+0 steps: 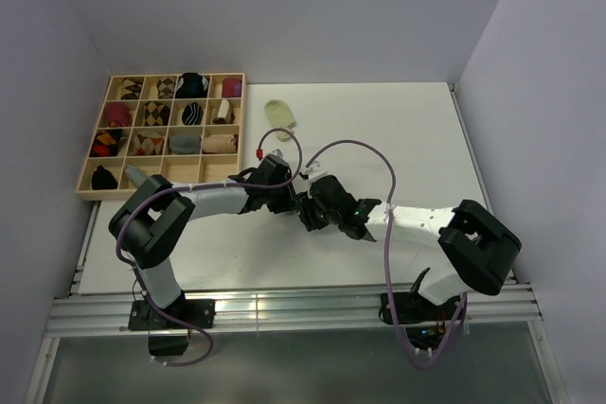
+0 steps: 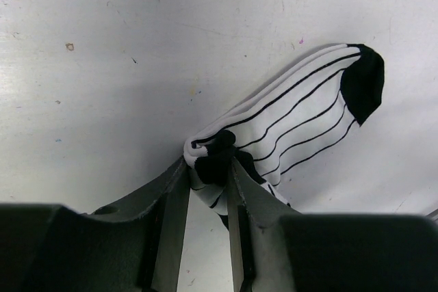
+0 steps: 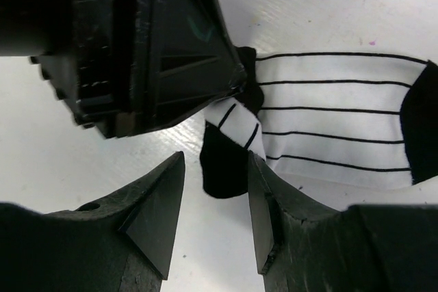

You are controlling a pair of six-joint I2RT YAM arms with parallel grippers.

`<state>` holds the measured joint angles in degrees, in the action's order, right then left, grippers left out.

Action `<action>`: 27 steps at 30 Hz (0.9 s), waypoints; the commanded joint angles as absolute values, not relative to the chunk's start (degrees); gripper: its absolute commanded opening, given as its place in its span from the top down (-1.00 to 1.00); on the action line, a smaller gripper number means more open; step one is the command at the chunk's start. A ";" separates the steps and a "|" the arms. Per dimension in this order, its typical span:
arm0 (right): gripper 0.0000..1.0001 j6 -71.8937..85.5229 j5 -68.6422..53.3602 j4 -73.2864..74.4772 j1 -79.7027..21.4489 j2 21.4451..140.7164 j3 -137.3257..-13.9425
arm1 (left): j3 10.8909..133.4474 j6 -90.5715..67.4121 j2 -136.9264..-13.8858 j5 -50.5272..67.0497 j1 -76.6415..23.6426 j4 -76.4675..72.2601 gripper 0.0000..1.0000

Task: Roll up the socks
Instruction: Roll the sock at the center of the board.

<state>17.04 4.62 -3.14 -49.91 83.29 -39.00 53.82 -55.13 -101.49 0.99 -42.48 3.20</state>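
Observation:
The sock's black cuff flap hangs free next to my left gripper, so next my left gripper opens and my right gripper pinches that flap, before my left gripper takes hold again of the sock's folded cuff (image 2: 217, 143).
The white sock with thin black stripes (image 2: 301, 111) lies flat on the white table, black toe at the far right. My left gripper (image 2: 209, 158) is shut on its folded black cuff end, bunched between the fingers. In the right wrist view the same sock (image 3: 328, 128) lies to the right. A black cuff flap (image 3: 226, 169) hangs between the open jaws of my right gripper (image 3: 215, 162), beside its right finger, with the left gripper's body (image 3: 137, 46) just above. In the top view both grippers, left (image 1: 284, 188) and right (image 1: 312, 210), meet mid-table and hide this sock. The pale yellow-green sock (image 1: 279, 115) lies apart at the back.
A wooden compartment tray (image 1: 90, 186) with several rolled socks stands at the back left of the table. White walls close in the table at the back and both sides. A cable (image 1: 365, 149) loops above the grippers.

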 commanded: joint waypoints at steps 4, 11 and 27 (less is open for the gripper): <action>0.02 15.38 7.92 -7.29 -50.54 86.04 -40.34 | 53.09 -53.09 -103.10 -0.53 -43.16 9.41 0.34; 0.00 15.21 6.68 -7.91 -51.32 89.82 -40.60 | 52.65 -53.44 -102.57 -0.53 -43.24 9.05 0.34; 0.89 19.34 15.83 5.01 -53.88 99.94 -47.20 | 51.94 -55.46 -94.49 -1.75 -42.81 9.05 0.08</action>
